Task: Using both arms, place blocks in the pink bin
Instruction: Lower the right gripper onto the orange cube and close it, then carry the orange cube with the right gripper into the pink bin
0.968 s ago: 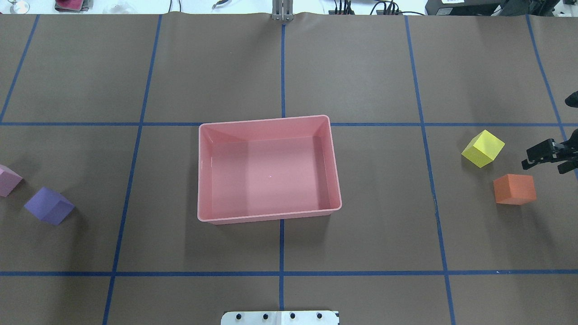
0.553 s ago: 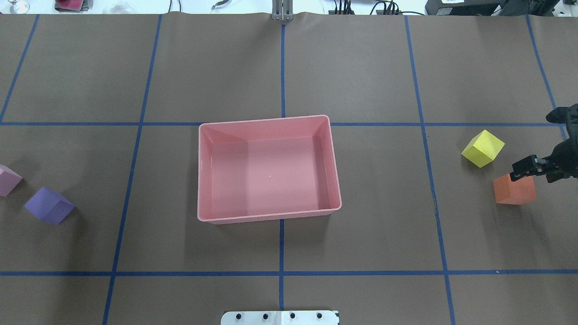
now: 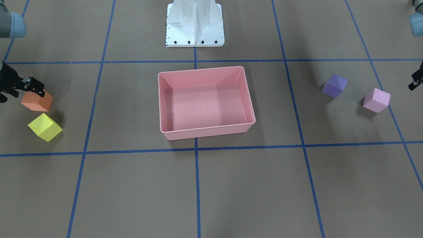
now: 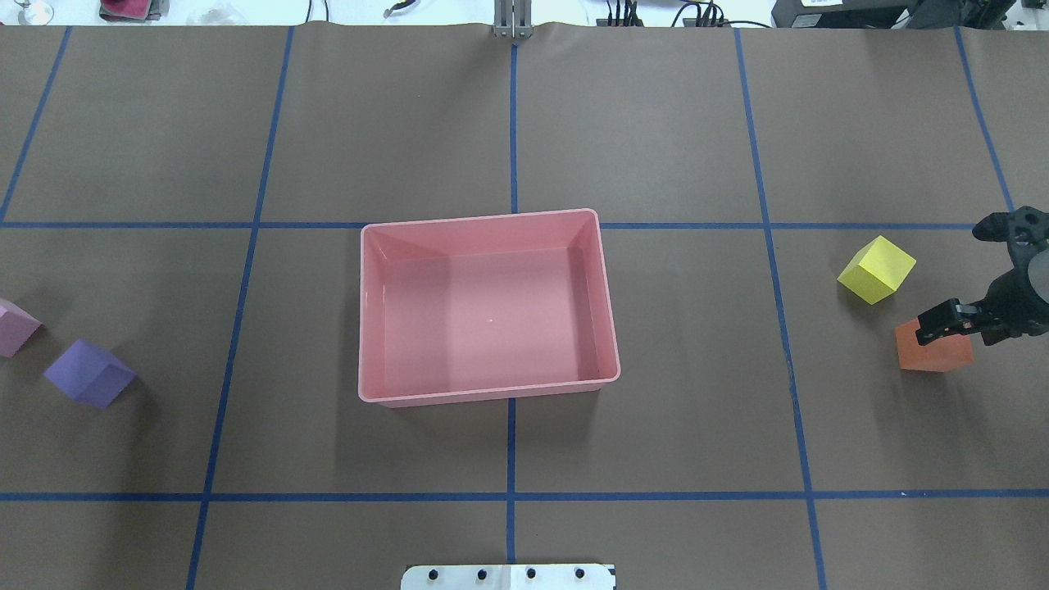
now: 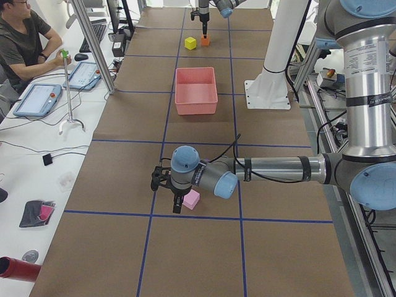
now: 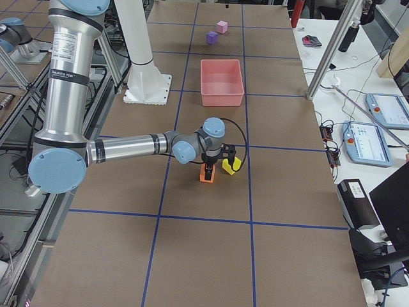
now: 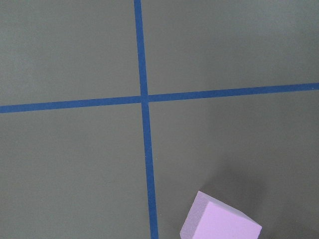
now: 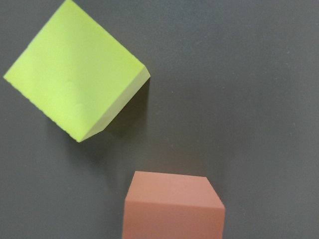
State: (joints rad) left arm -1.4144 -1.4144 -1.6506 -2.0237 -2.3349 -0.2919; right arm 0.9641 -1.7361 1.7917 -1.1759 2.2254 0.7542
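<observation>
I need to close my left gripper on the upper part (image 3: 378,95) (image 7: 223,223) of the light pink block and leave the purple block beside it for later.
The pink bin (image 4: 365,328) stands empty at the table's middle. An orange block (image 4: 934,354) and a yellow block (image 4: 875,269) lie at the right. My right gripper (image 4: 942,322) hangs over the orange block's far top edge and looks open and empty. The right wrist view shows both blocks, the orange block (image 8: 172,209) below the camera. A purple block (image 4: 88,374) and a light pink block (image 4: 15,326) lie at the far left. My left gripper (image 5: 176,203) is just beside the pink block (image 5: 192,199). I cannot tell whether it is open or shut.
The white pedestal base (image 3: 195,23) stands behind the bin on the robot's side. Blue tape lines grid the brown table cover. An operator (image 5: 21,37) sits at a side desk with tablets, off the far long edge.
My right gripper has moved inward and toward the robot, from beside the yellow block to over the orange block. The blocks and the bin have not moved.
</observation>
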